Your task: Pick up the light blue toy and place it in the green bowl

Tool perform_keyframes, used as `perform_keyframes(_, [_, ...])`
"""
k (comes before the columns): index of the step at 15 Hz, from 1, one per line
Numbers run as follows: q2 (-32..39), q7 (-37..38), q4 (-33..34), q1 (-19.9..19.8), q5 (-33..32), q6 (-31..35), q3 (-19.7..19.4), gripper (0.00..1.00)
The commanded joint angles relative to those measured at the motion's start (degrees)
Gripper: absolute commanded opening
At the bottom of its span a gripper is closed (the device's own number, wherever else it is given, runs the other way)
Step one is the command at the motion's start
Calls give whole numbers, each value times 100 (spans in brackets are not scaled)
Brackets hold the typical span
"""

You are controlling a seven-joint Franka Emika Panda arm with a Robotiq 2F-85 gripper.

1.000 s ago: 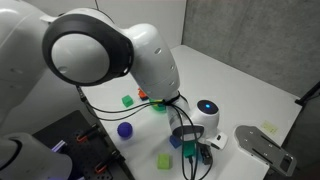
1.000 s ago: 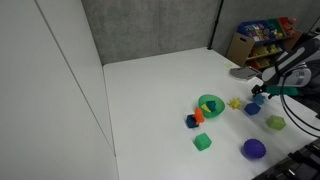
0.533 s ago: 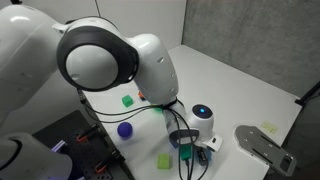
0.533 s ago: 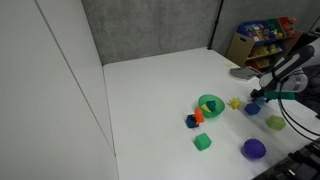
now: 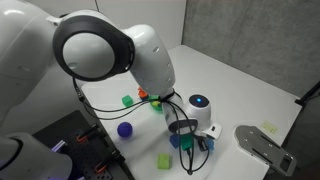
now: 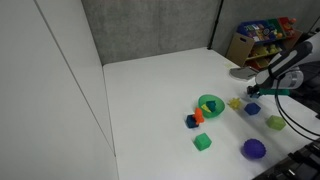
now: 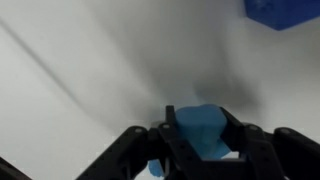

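My gripper releases the light blue toy next, beside the small coloured pieces inside the green bowl [image 5: 158, 101].
In the wrist view the light blue toy [image 7: 201, 132] sits between my two black fingers, with my gripper [image 7: 202, 124] shut on it just above the white table. In an exterior view my gripper [image 6: 254, 93] hangs to the right of the green bowl [image 6: 210, 105], a short gap apart; the toy there is too small to make out. The bowl holds small coloured pieces. In an exterior view my gripper [image 5: 190, 146] is over the table, below the arm's white wrist.
A dark blue cube [image 7: 283, 10] [image 6: 252, 109] lies close by my gripper. Around it lie a purple ball [image 6: 254, 148], a green cube [image 6: 202, 142], a yellow-green block [image 6: 275, 122], a yellow piece [image 6: 236, 102] and an orange piece [image 6: 199, 115]. The table edge is near.
The jaws have gone from open to shut on the light blue toy. The arm has shifted only slightly; the other toys have not moved.
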Motion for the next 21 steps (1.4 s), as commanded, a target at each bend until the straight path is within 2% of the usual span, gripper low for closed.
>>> perform_keyframes(1, [-759, 58, -572, 337, -55, 101, 22, 18])
perform_keyframes(6, [-1606, 14, -1276, 856, -100, 143, 213, 17])
perform_keyframes(9, [-2054, -61, -1742, 1012, -83, 87, 518, 17])
perform_keyframes(14, [-2538, -265, -2290, 942, 47, 32, 1264, 17])
perform_keyframes(20, [-2535, -427, -2320, 816, 203, -59, 1965, 17])
perform_keyframes(21, [-2529, -446, -2333, 816, 203, -69, 2015, 43])
